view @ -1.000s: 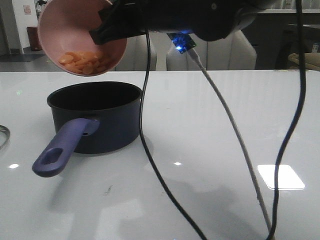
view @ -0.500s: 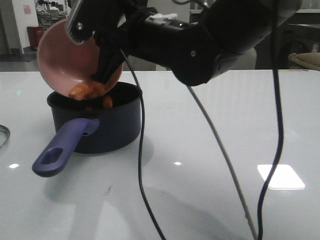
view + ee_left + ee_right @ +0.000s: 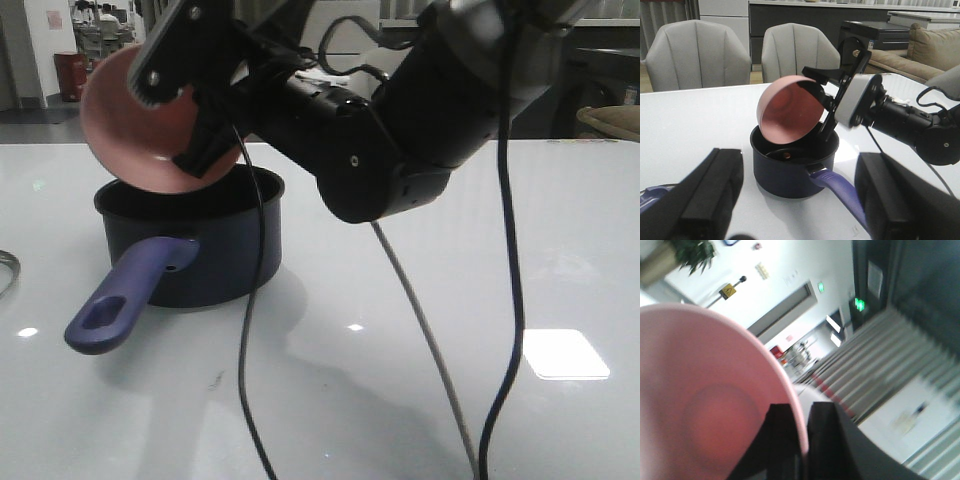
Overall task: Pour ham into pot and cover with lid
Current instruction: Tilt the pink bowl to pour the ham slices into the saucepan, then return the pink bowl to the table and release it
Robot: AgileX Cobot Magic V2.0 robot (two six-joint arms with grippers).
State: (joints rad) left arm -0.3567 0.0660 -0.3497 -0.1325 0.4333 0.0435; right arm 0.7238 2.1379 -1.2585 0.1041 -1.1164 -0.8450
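The robot's right gripper needs to set the pink bowl down on the open white table across the pot from the lid [image 3: 482, 285].
The dark navy pot [image 3: 195, 240] stands on the white table, its purple-blue handle [image 3: 125, 297] pointing toward the front left. My right gripper [image 3: 205, 140] is shut on the rim of a pink bowl [image 3: 140, 125], which it holds steeply tipped over the pot's mouth; the bowl's inside looks empty [image 3: 705, 410]. One small orange piece of ham [image 3: 786, 155] shows on the pot's black bottom; the rest is hidden. My left gripper [image 3: 800, 172] is open and empty, low over the table, facing the pot [image 3: 790, 170]. The lid's silver rim [image 3: 6, 268] shows at the table's far left edge.
Black cables [image 3: 250, 340] and a grey cable [image 3: 420, 320] hang from the right arm [image 3: 400, 120] across the middle of the table. Grey chairs [image 3: 700, 52] stand beyond the table's far edge.
The bowl has tipped further over the pot. The ham that lay in it slid out into the pot, and the bowl now shows none.
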